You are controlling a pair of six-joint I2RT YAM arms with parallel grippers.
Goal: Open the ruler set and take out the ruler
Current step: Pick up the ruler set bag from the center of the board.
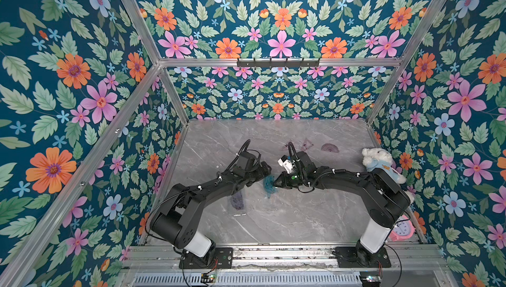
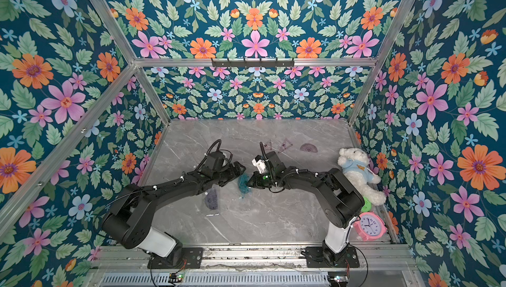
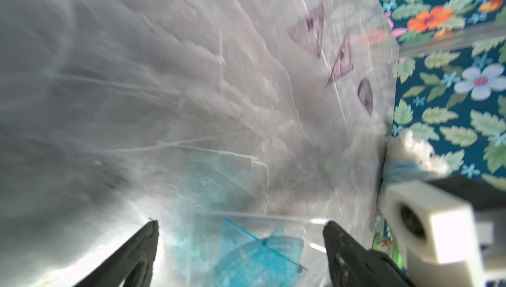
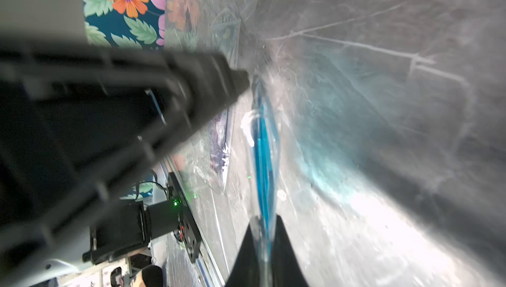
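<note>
The robot's left gripper needs to close on the ruler set's free side (image 1: 267, 179) (image 3: 237, 244), by the blue pieces, opposite the right gripper's hold.
The ruler set (image 1: 269, 185) is a clear bag with blue pieces inside, held on edge over the middle of the marble table (image 1: 287, 217). My right gripper (image 1: 276, 182) is shut on one side of it. In the right wrist view the bag (image 4: 264, 148) runs edge-on out of the closed right gripper (image 4: 264, 218). My left gripper (image 1: 267, 169) is open just beside the bag, on its far left side. In the left wrist view a blue protractor and set square show through the bag (image 3: 260, 255), low between the wide-apart fingers of the left gripper (image 3: 241, 224).
A purple ruler packet (image 1: 236, 200) lies flat under the left arm. Two purple set squares (image 1: 307, 144) and a purple protractor (image 1: 330, 148) lie at the back. A white teddy bear (image 1: 379, 165) and a pink clock (image 2: 369, 226) sit along the right wall.
</note>
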